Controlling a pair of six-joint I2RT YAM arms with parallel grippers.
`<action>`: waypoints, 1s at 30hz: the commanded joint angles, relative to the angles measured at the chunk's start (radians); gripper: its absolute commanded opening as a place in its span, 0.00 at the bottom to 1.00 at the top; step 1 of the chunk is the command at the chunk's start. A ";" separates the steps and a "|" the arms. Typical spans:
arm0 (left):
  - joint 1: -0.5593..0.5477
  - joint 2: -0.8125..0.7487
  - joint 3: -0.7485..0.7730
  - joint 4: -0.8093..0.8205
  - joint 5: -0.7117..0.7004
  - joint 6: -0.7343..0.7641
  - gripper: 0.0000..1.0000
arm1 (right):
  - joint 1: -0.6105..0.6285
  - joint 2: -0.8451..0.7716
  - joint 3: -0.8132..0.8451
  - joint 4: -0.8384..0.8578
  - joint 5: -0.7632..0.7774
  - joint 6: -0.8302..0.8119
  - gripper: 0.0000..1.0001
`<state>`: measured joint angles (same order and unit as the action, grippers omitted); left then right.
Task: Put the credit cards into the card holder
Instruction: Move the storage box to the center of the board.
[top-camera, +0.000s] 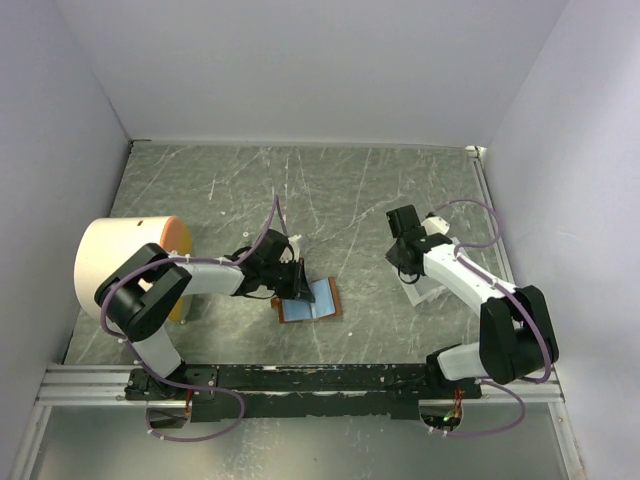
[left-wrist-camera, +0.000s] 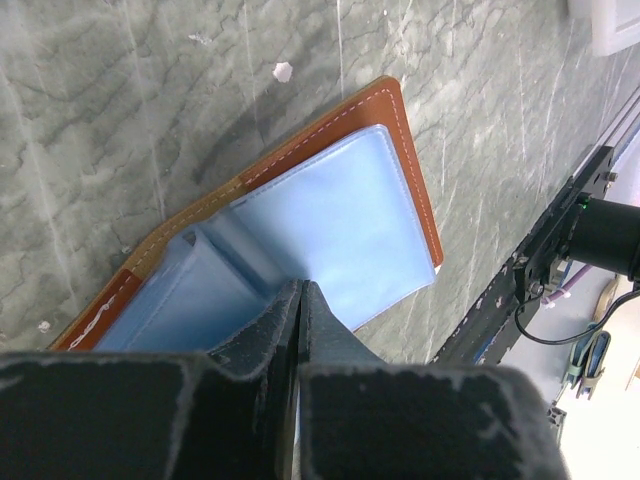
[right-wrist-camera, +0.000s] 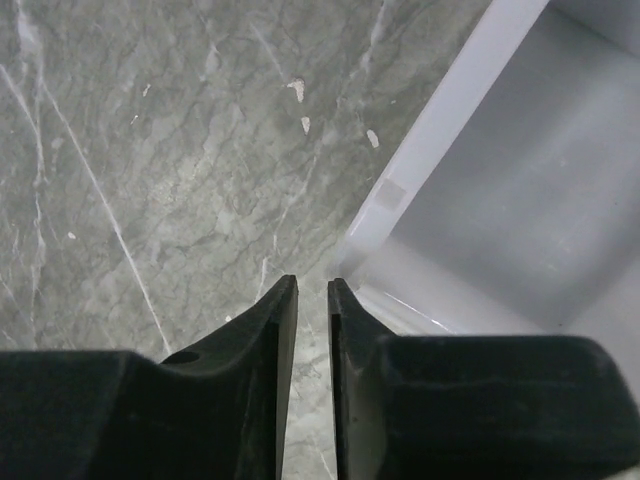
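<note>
Next, I open my right gripper's empty fingers, which are outside the white tray's corner, then take hold of the white tray's rim (right-wrist-camera: 425, 150) and pull it toward the card holder.
The card holder (top-camera: 312, 300) lies open on the table, brown outside with light-blue lining up; it takes up part of the left wrist view (left-wrist-camera: 340, 210). My left gripper (top-camera: 296, 280) is shut, its tips (left-wrist-camera: 301, 286) resting on the lining by a raised pocket fold. I cannot tell if anything thin is pinched. My right gripper (top-camera: 408, 272) hangs low over the bare table beside the white tray's corner, its jaws a narrow gap apart (right-wrist-camera: 312, 285) with nothing between. No credit card shows in any view.
A white rectangular tray (top-camera: 430, 291) sits under the right arm, its rim and pale inside in the right wrist view (right-wrist-camera: 440, 120). A large cream cylinder with an orange end (top-camera: 120, 262) stands at the left. Walls enclose three sides.
</note>
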<state>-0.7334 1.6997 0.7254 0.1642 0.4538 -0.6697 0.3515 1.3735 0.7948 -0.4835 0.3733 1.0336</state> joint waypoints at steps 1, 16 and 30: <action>0.006 -0.019 -0.004 0.011 -0.005 0.012 0.11 | 0.003 -0.019 0.071 -0.083 0.076 0.078 0.26; 0.007 -0.020 0.004 0.023 0.026 0.015 0.12 | -0.047 0.049 0.222 -0.395 0.296 0.334 0.41; 0.007 -0.028 -0.033 0.055 0.028 -0.004 0.12 | -0.065 0.134 0.212 -0.234 0.245 0.236 0.37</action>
<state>-0.7334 1.6989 0.7120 0.1768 0.4648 -0.6708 0.2935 1.4956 1.0004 -0.7437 0.5995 1.2701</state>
